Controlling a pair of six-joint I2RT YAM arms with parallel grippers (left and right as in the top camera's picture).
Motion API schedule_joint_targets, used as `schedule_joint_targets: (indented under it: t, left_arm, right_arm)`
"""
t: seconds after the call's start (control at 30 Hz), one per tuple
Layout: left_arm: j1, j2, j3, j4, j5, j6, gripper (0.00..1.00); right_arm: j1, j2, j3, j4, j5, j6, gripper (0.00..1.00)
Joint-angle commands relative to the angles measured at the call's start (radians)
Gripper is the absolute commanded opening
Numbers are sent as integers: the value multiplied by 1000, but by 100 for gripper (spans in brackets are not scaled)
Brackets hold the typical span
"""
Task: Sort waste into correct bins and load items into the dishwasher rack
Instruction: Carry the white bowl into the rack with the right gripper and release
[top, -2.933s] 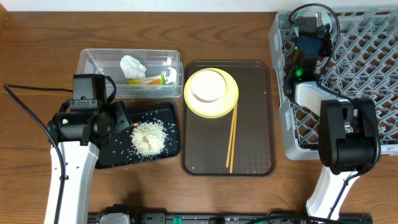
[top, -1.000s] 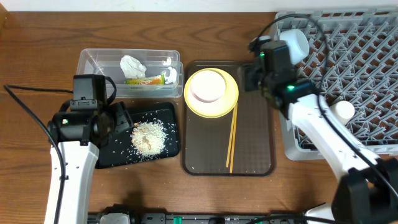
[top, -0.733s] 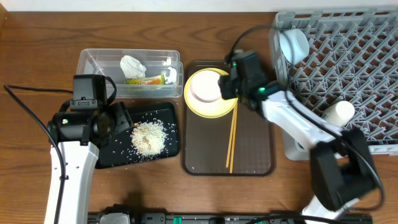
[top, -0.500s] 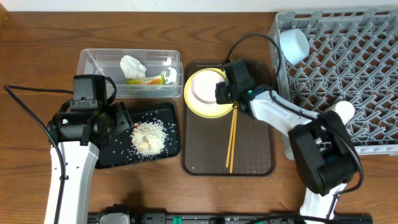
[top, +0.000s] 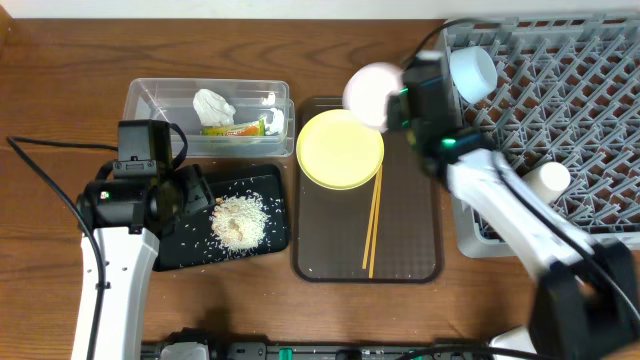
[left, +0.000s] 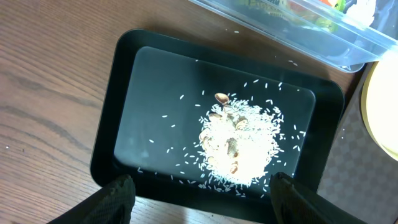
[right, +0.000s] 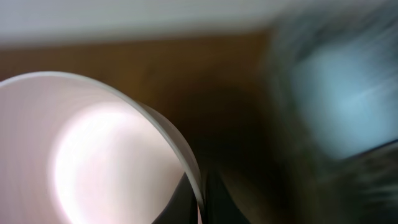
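I will use my right gripper to release the white bowl in the grey dishwasher rack (top: 527, 78), next to the light blue bowl.
My right gripper (top: 393, 100) is shut on the rim of the white bowl (top: 368, 92) and holds it in the air above the far edge of the brown tray; the bowl fills the right wrist view (right: 93, 149), blurred. The yellow plate (top: 340, 148) lies bare on the tray, with the chopsticks (top: 375, 220) beside it. The light blue bowl (top: 472, 70) and the small white cup (top: 548, 180) sit in the grey dishwasher rack (top: 560, 110). My left gripper (left: 199, 199) is open over the near edge of the black tray (left: 124, 81), which holds rice (left: 239, 146).
The clear tub (top: 150, 100) at the back left holds the crumpled tissue (top: 213, 104) and the yellow-green wrapper (top: 235, 127). The dark brown serving tray (top: 410, 240) lies between the black tray and the rack. The rice also shows in the overhead view (top: 238, 220).
My right arm came from the rack to the plate, took the white bowl by its rim and lifted it up toward the rack. The left arm has not moved.
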Motion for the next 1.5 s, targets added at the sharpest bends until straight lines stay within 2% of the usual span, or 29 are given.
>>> schedule_joint_targets:
  t: [0.0,0.17,0.3,0.53,0.9,1.07,1.23,1.47]
  left_arm:
    - [5,-3,5,-3,-8,-2,72]
    - [5,-3,5,-2,-8,-2,72]
    - [5,-3,5,-2,-8,-2,72]
    - [5,-3,5,-2,-8,-2,72]
    - [5,-3,5,-3,-8,-2,72]
    - [5,-3,5,-3,-8,-2,72]
    - [5,-3,5,-3,-8,-2,72]
    - [5,-3,5,-3,-8,-2,72]
  right_arm:
    - [-83,-93,6,26,253,-251,1]
    - [-232,-110,6,178,428,-638,1]
    - [-348,-80,6,341,459,-893,1]
    - [-480,45,6,667,491,-1107,1]
    - [-502,314,6,993,427,-1131,1]
    - [-502,398,7,1040,301,-1150,1]
    - [-498,454,8,1117,273,-1149,1]
    - [-488,496,36,1116,253,-1149,1]
